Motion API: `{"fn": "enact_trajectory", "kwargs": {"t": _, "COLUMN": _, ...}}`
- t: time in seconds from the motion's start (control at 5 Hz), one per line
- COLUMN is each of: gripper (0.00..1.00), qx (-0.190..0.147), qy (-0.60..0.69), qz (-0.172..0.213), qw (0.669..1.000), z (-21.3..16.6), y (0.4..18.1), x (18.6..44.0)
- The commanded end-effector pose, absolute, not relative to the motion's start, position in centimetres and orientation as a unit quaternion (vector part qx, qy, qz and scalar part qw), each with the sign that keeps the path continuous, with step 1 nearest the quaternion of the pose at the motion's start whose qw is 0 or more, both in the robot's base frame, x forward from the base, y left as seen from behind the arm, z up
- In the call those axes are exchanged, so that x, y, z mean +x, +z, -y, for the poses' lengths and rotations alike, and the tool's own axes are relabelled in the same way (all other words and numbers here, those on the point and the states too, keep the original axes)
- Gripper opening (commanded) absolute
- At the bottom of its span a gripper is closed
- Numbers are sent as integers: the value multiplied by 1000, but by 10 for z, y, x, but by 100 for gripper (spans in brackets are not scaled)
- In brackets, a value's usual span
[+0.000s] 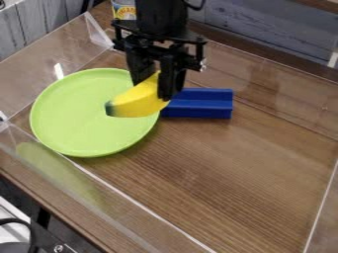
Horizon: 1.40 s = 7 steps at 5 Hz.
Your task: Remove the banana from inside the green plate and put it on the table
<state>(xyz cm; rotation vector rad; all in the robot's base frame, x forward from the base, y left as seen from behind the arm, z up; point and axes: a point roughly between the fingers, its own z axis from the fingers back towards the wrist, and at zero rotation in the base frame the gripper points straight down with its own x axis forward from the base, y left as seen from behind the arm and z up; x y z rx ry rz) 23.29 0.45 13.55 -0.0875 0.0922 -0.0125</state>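
Observation:
My gripper is going to the bare wood of the table [244, 198] well in front of the blue block. It will let go of the banana there.
The small yellow banana [136, 100] hangs lifted over the right rim of the lime-green plate [73, 119], its greenish tip pointing left. My gripper [154, 87] points straight down and is shut on the banana's right end, black fingers [137, 69] on either side of it. The plate lies on the brown wood-grain table [224, 168] at the left. The banana's upper right end is hidden between the fingers.
A blue rectangular block [199, 103] lies on the table just right of the plate, right behind the gripper. Low clear acrylic walls [317, 212] border the tabletop. Bare wood stretches across the middle and right of the table.

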Motion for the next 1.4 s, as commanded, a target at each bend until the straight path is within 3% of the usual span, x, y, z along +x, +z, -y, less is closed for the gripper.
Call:
{"fn": "enact_trajectory", "kwargs": {"t": 0.0, "gripper": 0, "qx": -40, "qy": -16, "qz": -12, "qw": 999, "z": 1, "y": 152, "x": 237}}
{"fn": "enact_trajectory", "kwargs": {"t": 0.6, "gripper": 0, "qx": -42, "qy": -38, "qz": -14, "qw": 998, "z": 33, "y": 146, "x": 233}}
{"fn": "enact_trajectory", "kwargs": {"t": 1.2, "gripper": 0, "qx": -42, "qy": -26, "qz": -10, "qw": 999, "z": 49, "y": 116, "x": 230}}
